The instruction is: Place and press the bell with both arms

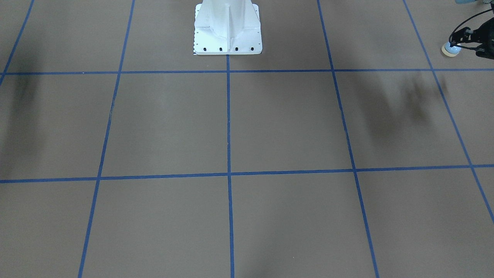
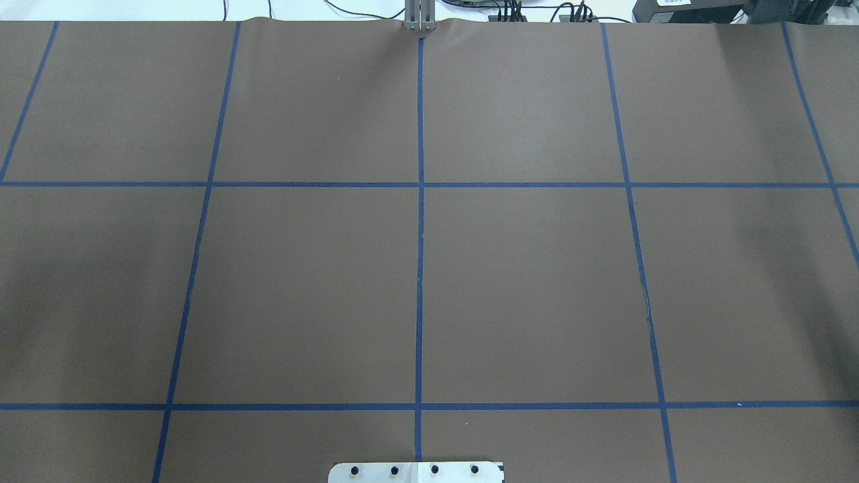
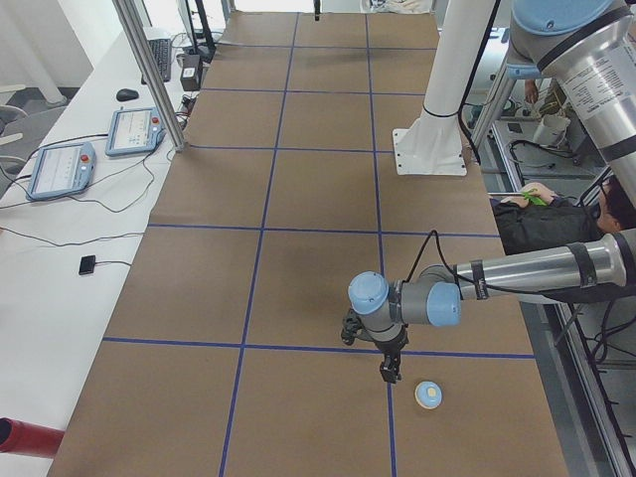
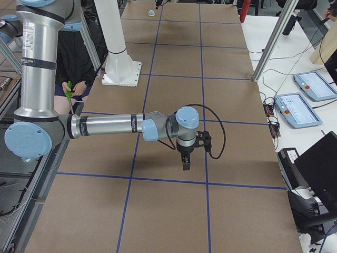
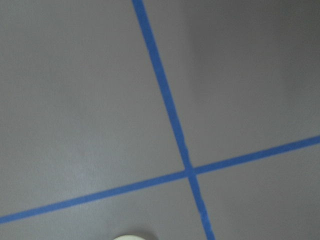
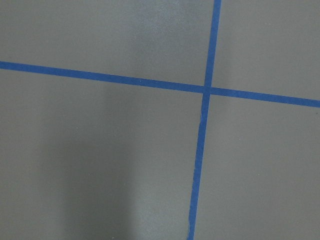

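The cream base point(image 1: 448, 52) point(image 5: 131, 237) of the bell, just below the light-blue dome, will get a finger of my left gripper on each side as it closes there.
The bell point(image 1: 450, 49), a light-blue dome on a cream base, stands on the brown table near its end on my left. It also shows in the exterior left view point(image 3: 429, 395) and far off in the exterior right view point(image 4: 151, 12). Its cream rim peeks in at the bottom of the left wrist view point(image 5: 129, 237). My left gripper point(image 1: 455, 39) hangs just beside the bell point(image 3: 390, 373), apart from it; I cannot tell whether it is open or shut. My right gripper point(image 4: 186, 164) points down over a blue tape line near the table's other end; I cannot tell its state.
The white bolted pedestal point(image 1: 227, 31) stands at the robot's side of the table. Blue tape lines divide the brown mat into squares. A seated person point(image 3: 537, 214) is beside the table. Teach pendants point(image 3: 134, 129) lie on the white side bench.
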### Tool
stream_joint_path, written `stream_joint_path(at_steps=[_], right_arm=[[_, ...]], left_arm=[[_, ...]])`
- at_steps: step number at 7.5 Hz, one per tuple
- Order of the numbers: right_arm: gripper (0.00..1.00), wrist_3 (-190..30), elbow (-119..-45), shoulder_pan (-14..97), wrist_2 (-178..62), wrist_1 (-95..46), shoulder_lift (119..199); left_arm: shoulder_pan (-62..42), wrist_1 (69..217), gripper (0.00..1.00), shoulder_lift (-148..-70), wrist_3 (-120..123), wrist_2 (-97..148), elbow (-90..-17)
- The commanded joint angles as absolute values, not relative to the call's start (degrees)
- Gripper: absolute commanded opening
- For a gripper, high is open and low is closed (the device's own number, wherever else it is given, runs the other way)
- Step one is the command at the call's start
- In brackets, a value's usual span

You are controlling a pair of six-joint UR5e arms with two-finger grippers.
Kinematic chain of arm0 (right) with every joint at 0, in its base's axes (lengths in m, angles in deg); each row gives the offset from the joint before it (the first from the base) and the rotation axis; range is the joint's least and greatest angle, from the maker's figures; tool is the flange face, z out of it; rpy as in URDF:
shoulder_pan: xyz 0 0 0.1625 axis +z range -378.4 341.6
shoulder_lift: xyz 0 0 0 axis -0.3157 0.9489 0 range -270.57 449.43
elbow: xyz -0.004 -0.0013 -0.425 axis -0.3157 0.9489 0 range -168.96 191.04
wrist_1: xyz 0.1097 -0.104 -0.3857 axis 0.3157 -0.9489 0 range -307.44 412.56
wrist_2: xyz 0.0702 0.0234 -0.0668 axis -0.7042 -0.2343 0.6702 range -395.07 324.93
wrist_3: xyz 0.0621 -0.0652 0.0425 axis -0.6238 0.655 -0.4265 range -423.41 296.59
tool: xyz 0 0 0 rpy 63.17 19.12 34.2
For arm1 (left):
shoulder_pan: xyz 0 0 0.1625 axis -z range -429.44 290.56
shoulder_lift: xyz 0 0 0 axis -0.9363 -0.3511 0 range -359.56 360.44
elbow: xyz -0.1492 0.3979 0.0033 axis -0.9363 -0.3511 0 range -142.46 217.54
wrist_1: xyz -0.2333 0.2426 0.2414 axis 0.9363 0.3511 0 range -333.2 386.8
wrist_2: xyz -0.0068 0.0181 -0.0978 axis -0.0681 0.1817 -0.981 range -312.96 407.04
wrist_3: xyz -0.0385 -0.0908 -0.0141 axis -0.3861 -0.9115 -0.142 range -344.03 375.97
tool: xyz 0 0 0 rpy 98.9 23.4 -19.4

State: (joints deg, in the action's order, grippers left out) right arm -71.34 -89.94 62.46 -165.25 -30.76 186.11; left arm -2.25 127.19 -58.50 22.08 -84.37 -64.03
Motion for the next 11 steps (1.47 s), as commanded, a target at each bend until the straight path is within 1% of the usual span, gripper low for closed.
stream_joint_path(at_steps=[1,5,10,11], right_arm=[[1.0,-71.3,-89.9,62.5,-165.2,-30.8,186.1],[1.0,-71.5,-90.0,62.5,-165.2,-30.3,186.2],[1.0,-71.5,-89.9,62.5,-165.2,-30.3,186.2],[1.0,-71.6,-89.9,62.5,-165.2,-30.3,186.2]], left_arm=[[-4.5,128.8,1.0,-58.4,22.2,-83.8,-58.8],[-6.7,129.0,1.0,-58.4,25.2,-84.4,-55.2],[-9.4,128.8,1.0,-59.7,25.4,-87.0,-54.7],[-10.5,128.8,1.0,-60.7,25.4,-87.0,-53.5]])
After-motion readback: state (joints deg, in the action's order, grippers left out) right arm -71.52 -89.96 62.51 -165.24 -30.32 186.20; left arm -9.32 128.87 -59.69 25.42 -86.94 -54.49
